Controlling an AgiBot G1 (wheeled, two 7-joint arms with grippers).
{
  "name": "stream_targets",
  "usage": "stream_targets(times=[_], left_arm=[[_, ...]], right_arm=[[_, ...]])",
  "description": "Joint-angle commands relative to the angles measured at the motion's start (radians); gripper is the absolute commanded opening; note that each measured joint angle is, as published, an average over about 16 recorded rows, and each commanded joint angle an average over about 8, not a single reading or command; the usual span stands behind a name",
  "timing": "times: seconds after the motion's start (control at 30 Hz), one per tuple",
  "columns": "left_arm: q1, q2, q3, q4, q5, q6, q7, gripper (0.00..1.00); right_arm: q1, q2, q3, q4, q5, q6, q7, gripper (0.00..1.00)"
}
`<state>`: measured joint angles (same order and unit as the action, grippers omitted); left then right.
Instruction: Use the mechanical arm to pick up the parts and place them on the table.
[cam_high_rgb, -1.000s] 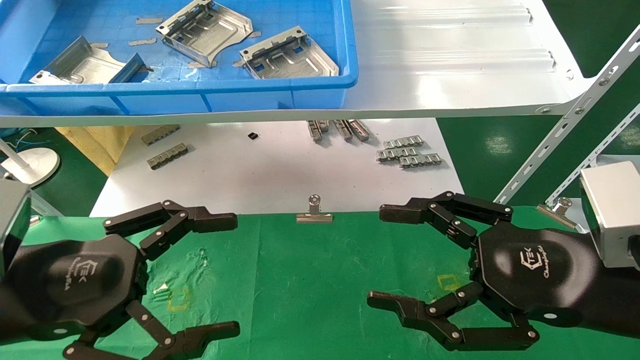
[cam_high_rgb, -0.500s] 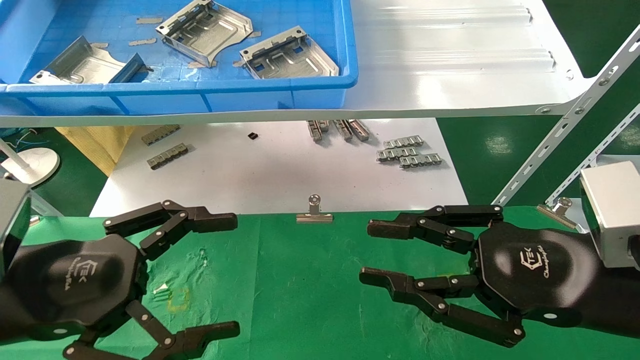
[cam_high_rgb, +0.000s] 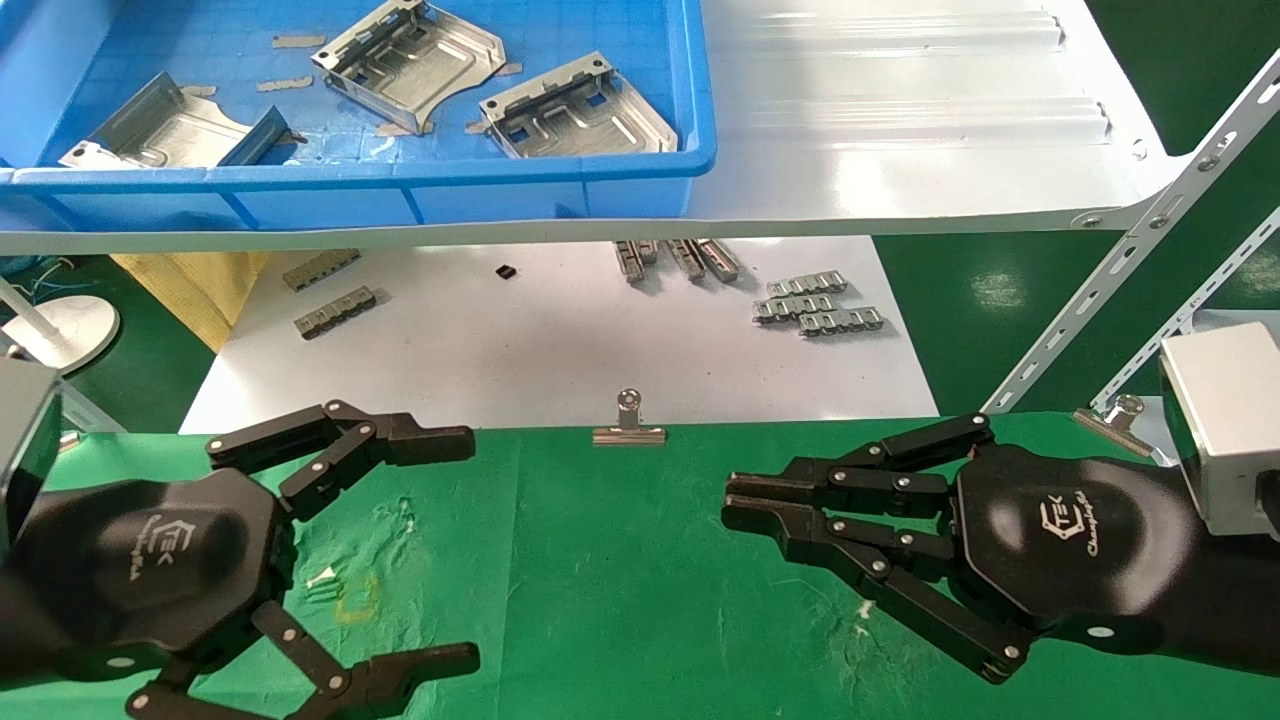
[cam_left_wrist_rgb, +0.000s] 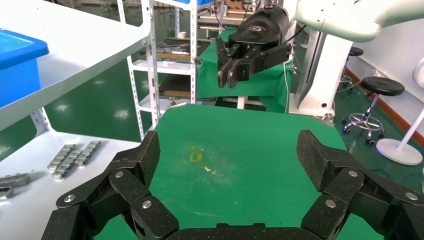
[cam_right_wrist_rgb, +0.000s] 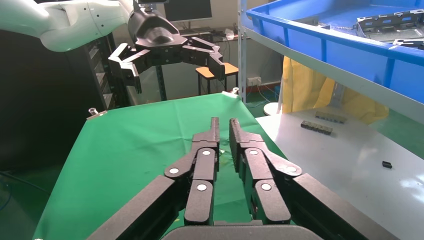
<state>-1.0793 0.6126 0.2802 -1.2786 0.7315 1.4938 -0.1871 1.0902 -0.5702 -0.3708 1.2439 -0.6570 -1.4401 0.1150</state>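
Note:
I will next close my left gripper on the folded edge (cam_high_rgb: 359, 37) of the back silver-grey part, between the other two in the blue bin.
Three silver-grey parts lie in the blue bin (cam_high_rgb: 420, 180) on the shelf: one at the back (cam_high_rgb: 410, 60), one on the right (cam_high_rgb: 575, 110), one on the left (cam_high_rgb: 170, 125). My left gripper (cam_high_rgb: 470, 548) is open and empty, high over the left of the green table (cam_high_rgb: 620, 590); it also shows in the left wrist view (cam_left_wrist_rgb: 230, 155). My right gripper (cam_high_rgb: 728, 503) is shut on nothing over the table's right side, fingers almost touching in the right wrist view (cam_right_wrist_rgb: 224, 125). Both grippers are well short of the bin.
The glossy white shelf (cam_high_rgb: 900, 120) overhangs a matte white board (cam_high_rgb: 560, 340) with small grey strips (cam_high_rgb: 815, 305). A binder clip (cam_high_rgb: 628, 425) sits on the table's far edge. Slanted shelf braces (cam_high_rgb: 1130, 250) stand at the right. A yellow mark (cam_high_rgb: 355, 600) lies near my left gripper.
My right gripper's fingers have closed from wide open to shut, empty. The left arm and the parts have not moved.

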Motion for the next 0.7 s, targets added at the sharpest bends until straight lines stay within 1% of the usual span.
stream_targets(times=[0.03, 0.2, 0.3, 0.37, 0.47, 0.6, 0.7], left_arm=[[0.001, 0.000, 0.000, -0.001, 0.000, 0.001, 0.001, 1.00], [-0.024, 0.002, -0.002, 0.003, 0.004, -0.013, -0.012, 1.00], [-0.091, 0.014, 0.000, 0.021, 0.024, -0.035, -0.034, 1.00], [-0.165, 0.033, 0.009, 0.048, 0.052, -0.050, -0.051, 1.00], [-0.306, 0.080, 0.038, 0.128, 0.121, -0.063, -0.073, 1.00], [-0.509, 0.168, 0.107, 0.301, 0.264, -0.087, -0.090, 1.00], [-0.639, 0.240, 0.162, 0.452, 0.379, -0.121, -0.083, 1.00]], right_arm=[[0.000, 0.000, 0.000, 0.000, 0.000, 0.000, 0.000, 0.00], [0.000, 0.000, 0.000, 0.000, 0.000, 0.000, 0.000, 0.00], [0.000, 0.000, 0.000, 0.000, 0.000, 0.000, 0.000, 0.00], [0.000, 0.000, 0.000, 0.000, 0.000, 0.000, 0.000, 0.00], [0.000, 0.000, 0.000, 0.000, 0.000, 0.000, 0.000, 0.00], [0.000, 0.000, 0.000, 0.000, 0.000, 0.000, 0.000, 0.00], [0.000, 0.000, 0.000, 0.000, 0.000, 0.000, 0.000, 0.00]])
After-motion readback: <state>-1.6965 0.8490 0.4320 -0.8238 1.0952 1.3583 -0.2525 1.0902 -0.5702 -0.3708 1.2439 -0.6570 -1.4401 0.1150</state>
